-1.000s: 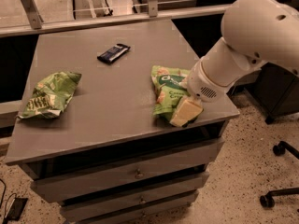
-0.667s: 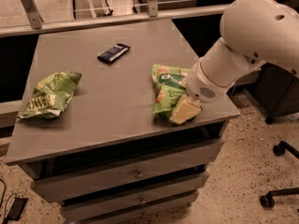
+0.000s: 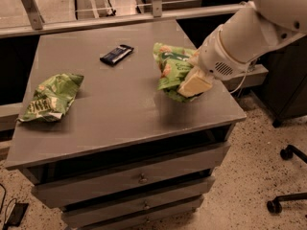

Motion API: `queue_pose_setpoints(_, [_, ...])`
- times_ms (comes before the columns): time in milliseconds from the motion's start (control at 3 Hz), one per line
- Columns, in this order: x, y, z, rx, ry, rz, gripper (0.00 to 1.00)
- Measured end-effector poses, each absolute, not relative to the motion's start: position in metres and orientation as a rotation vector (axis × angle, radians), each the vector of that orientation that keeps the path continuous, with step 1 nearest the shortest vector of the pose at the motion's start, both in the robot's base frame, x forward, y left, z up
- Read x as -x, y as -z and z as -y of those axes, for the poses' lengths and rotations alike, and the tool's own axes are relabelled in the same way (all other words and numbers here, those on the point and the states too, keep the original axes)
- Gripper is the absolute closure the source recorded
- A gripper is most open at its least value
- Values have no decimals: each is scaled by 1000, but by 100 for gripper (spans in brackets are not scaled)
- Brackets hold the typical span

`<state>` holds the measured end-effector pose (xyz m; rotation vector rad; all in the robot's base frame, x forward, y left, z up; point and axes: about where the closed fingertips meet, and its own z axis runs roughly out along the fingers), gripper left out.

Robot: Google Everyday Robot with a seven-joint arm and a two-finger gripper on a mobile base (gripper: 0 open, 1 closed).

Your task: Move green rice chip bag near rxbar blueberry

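The robot's gripper will set the green rice chip bag down at the table's back edge (image 3: 150,41), next to the rxbar blueberry.
The green rice chip bag (image 3: 171,67), light green with a dark green label, hangs a little above the right part of the grey table (image 3: 120,109) and casts a shadow below it. My gripper (image 3: 194,83) is at the bag's right side and is shut on it; one pale finger (image 3: 195,85) shows in front of the bag. The rxbar blueberry (image 3: 116,54), a small dark flat bar, lies on the table to the left of the bag and a little farther back, apart from it.
A second green bag with yellowish lettering (image 3: 50,97) lies near the table's left edge. Drawers (image 3: 139,178) sit below the tabletop. A rail (image 3: 120,18) runs behind the table. Chair wheels (image 3: 283,176) stand on the floor at the right.
The gripper has lifted the green rice chip bag off the table's front right part and carried it up and slightly back. The rxbar and the other bag have not moved.
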<state>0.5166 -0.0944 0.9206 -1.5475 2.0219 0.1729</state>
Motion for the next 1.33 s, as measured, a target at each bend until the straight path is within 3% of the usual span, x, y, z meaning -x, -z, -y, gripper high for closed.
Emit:
queue_pose_setpoints(667, [-558, -971, 85, 1523, -39, -1901, 100])
queue_pose_setpoints(1333, [-656, -977, 64, 1533, 73, -1858, 100])
